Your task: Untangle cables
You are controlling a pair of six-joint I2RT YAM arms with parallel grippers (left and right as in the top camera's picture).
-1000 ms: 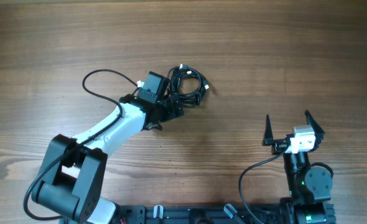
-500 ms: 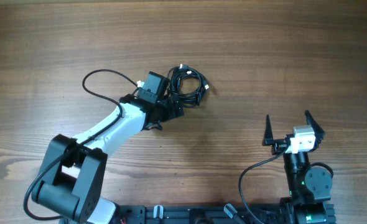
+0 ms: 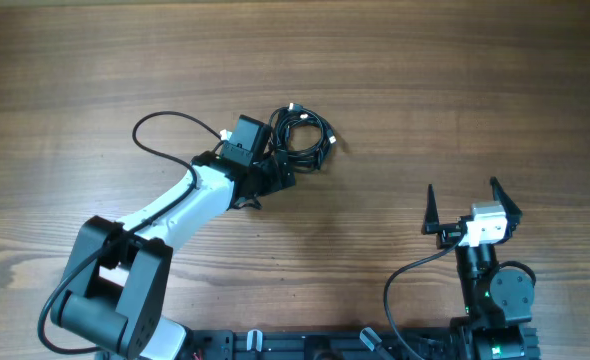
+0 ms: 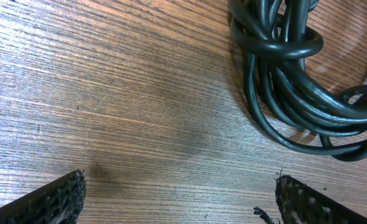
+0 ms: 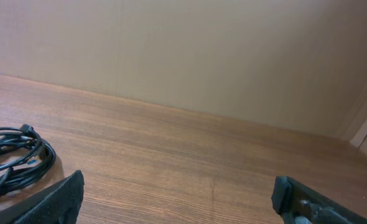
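Note:
The cables are far from my right gripper, so next my left gripper grabs the bundle's near loops (image 3: pixel 297 158) and pulls the bundle closer before untangling.
The cables (image 3: pixel 303 134) are a tangled bundle of thin black cords with small white plug tips, lying on the wooden table above its middle. My left gripper (image 3: pixel 275 176) is open and empty just below-left of the bundle. In the left wrist view the black loops (image 4: pixel 301 87) fill the upper right, ahead of the open jaws (image 4: pixel 180 196), with bare wood between the fingers. My right gripper (image 3: pixel 467 208) is open and empty near the front right, far from the bundle. The right wrist view shows the bundle (image 5: pixel 12 158) at the far left.
A thicker black wire (image 3: pixel 165 135) loops out from the left arm over the table at the left. A beige wall (image 5: pixel 190 56) stands behind the table's far edge. The arm bases sit along the front edge.

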